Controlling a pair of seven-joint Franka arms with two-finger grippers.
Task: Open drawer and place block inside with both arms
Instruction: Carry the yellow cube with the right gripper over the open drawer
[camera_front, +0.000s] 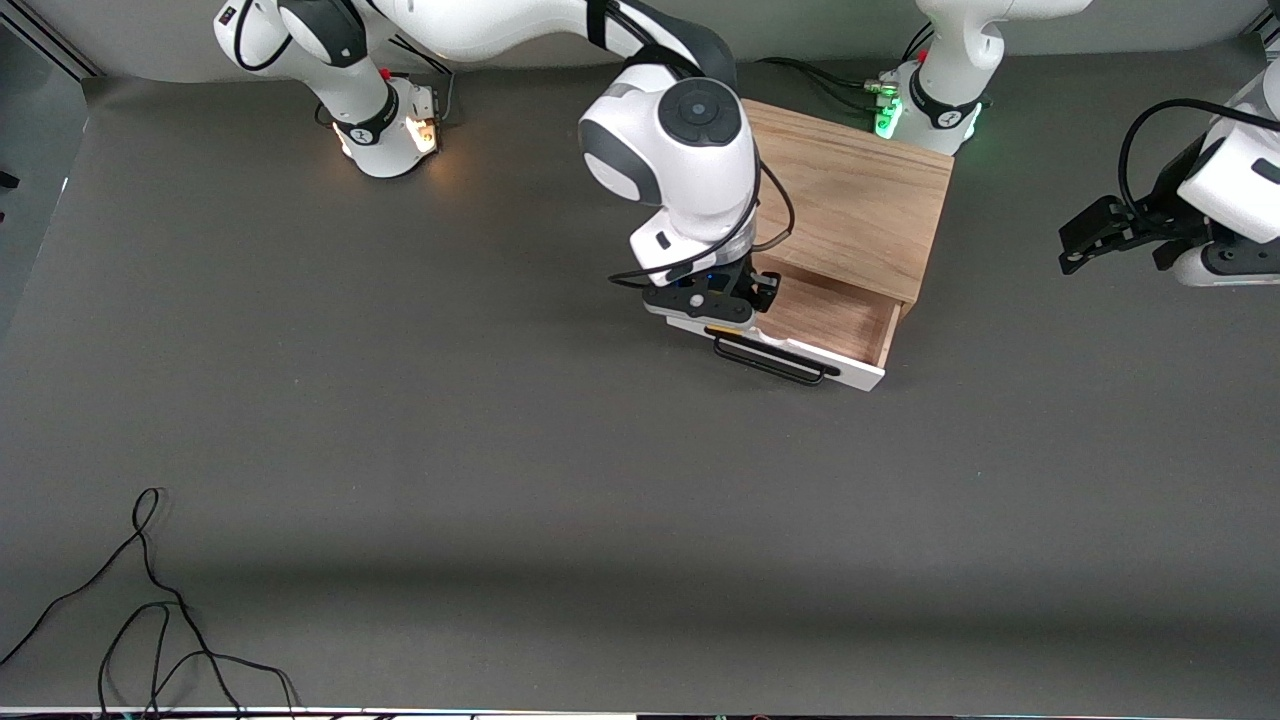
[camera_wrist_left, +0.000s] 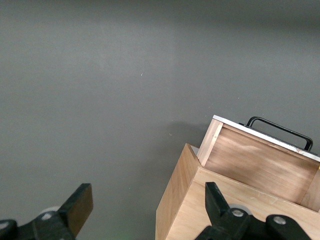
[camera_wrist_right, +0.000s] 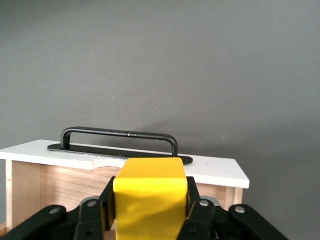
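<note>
The yellow block will go down inside the open drawer (camera_front: 752, 318) (camera_wrist_right: 154, 200), close behind its white front panel, from my right gripper. The block now hangs over the open drawer.
The oak cabinet (camera_front: 850, 185) stands by the left arm's base, and its white-fronted drawer (camera_front: 800, 358) with a black wire handle (camera_front: 770, 362) is pulled open, showing the brown wood inside (camera_front: 835, 318). My right gripper (camera_front: 720, 318) hangs over the open drawer, just inside its front panel, shut on the yellow block (camera_wrist_right: 150, 187). In the right wrist view the fingers (camera_wrist_right: 194, 202) press both sides of the block, with the handle (camera_wrist_right: 120, 134) close by. My left gripper (camera_front: 1110, 250) waits open and empty, in the air beside the cabinet (camera_wrist_left: 185, 200) toward the left arm's end of the table.
The grey table top (camera_front: 500, 400) spreads wide between the cabinet and the front camera. A loose black cable (camera_front: 150, 600) lies near the front edge toward the right arm's end. The two arm bases (camera_front: 385, 125) stand along the table's back edge.
</note>
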